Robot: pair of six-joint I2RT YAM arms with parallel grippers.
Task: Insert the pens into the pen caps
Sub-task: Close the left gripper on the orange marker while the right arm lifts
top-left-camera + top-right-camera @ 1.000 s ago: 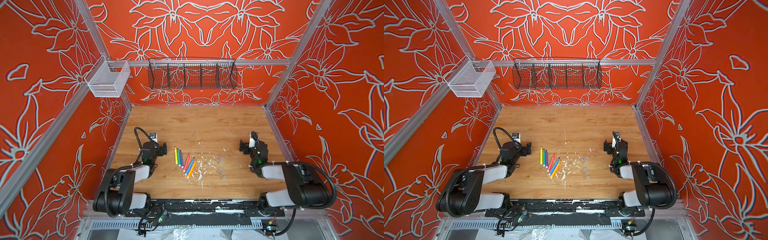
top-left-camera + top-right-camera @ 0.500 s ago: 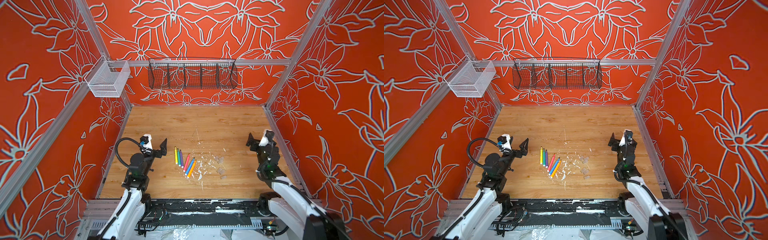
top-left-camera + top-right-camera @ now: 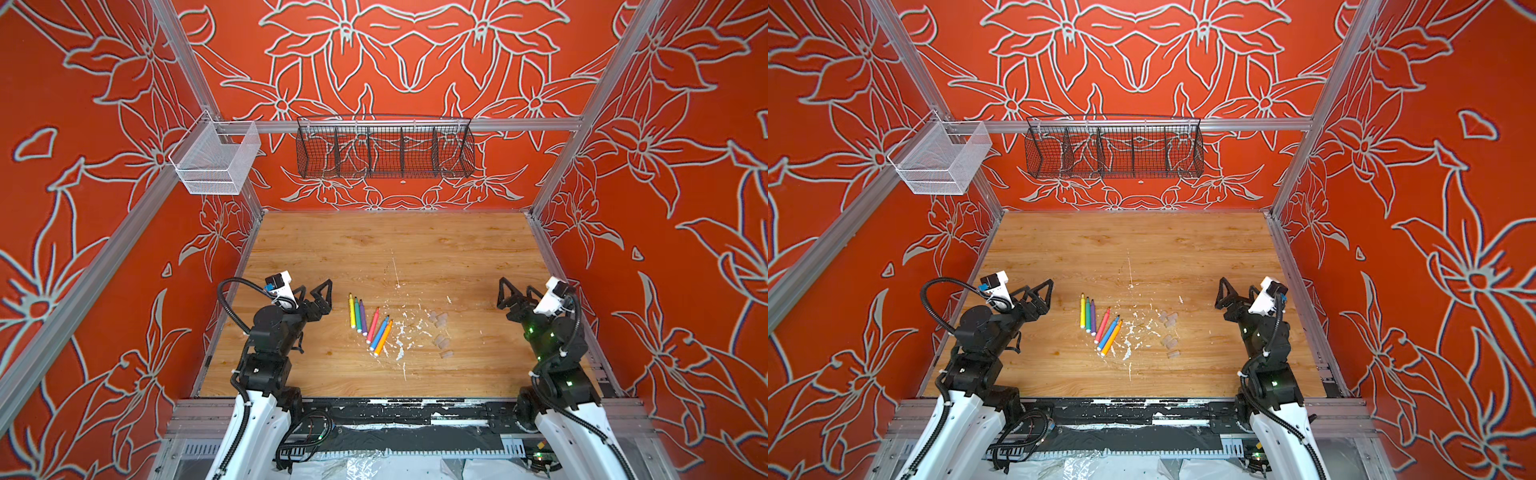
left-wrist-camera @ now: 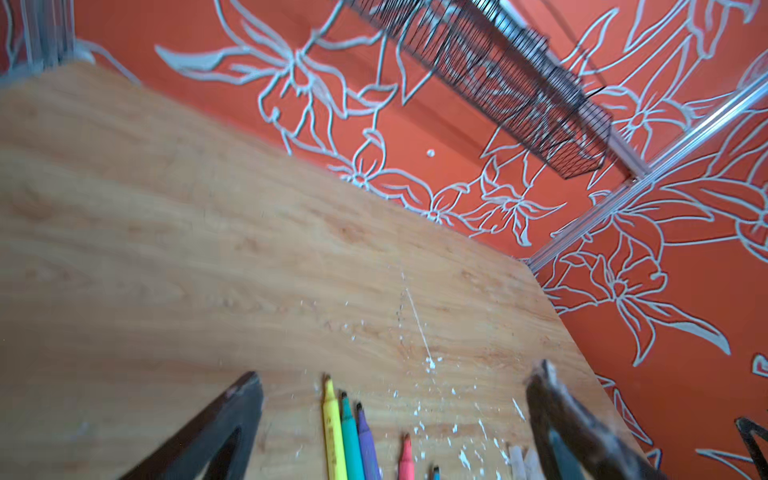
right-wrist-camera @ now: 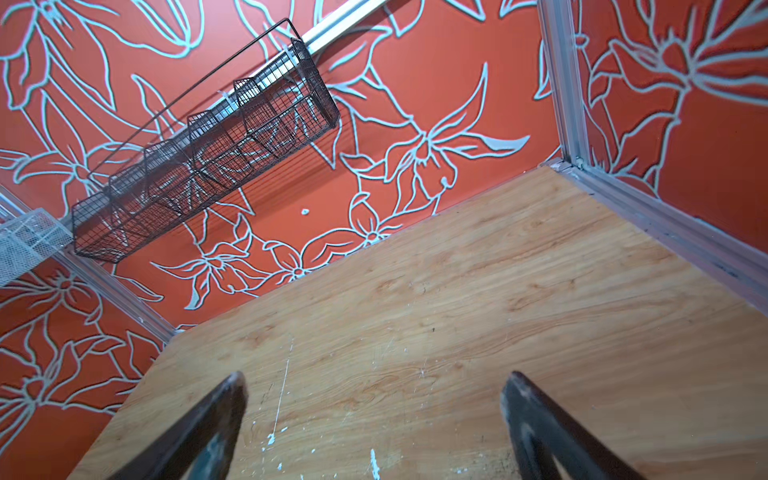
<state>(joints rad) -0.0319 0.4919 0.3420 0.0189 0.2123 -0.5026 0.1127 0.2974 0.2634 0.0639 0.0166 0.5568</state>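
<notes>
I will close my left gripper on the lower body of the orange pen [image 3: 380,344], near its white end, beside the blue pen.
Six pens [image 3: 363,316] [image 3: 1093,316] lie side by side on the wooden table [image 3: 374,249], in both top views: yellow, green, purple, pink, blue, orange. Right of them lie several clear pen caps [image 3: 441,341] [image 3: 1170,341]. My left gripper [image 3: 314,286] [image 3: 1038,286] hovers open just left of the pens. In the left wrist view its gripper [image 4: 397,372] frames the yellow pen [image 4: 332,428], the green pen [image 4: 351,436] and the purple pen [image 4: 368,440]. My right gripper [image 3: 516,286] [image 3: 1237,286] stands open, right of the caps. The right wrist view shows its gripper [image 5: 375,377] over bare wood, empty.
White paint flecks [image 3: 401,332] are scattered between pens and caps. A black wire basket [image 3: 384,151] hangs on the back wall and a white mesh basket [image 3: 216,160] on the left rail. Red patterned walls with aluminium rails close three sides.
Both arms have unfolded and lifted off the table. The left gripper still sits just left of the pens, and the right now sits a little further right. Both grippers stay open; pens and caps have not moved.
</notes>
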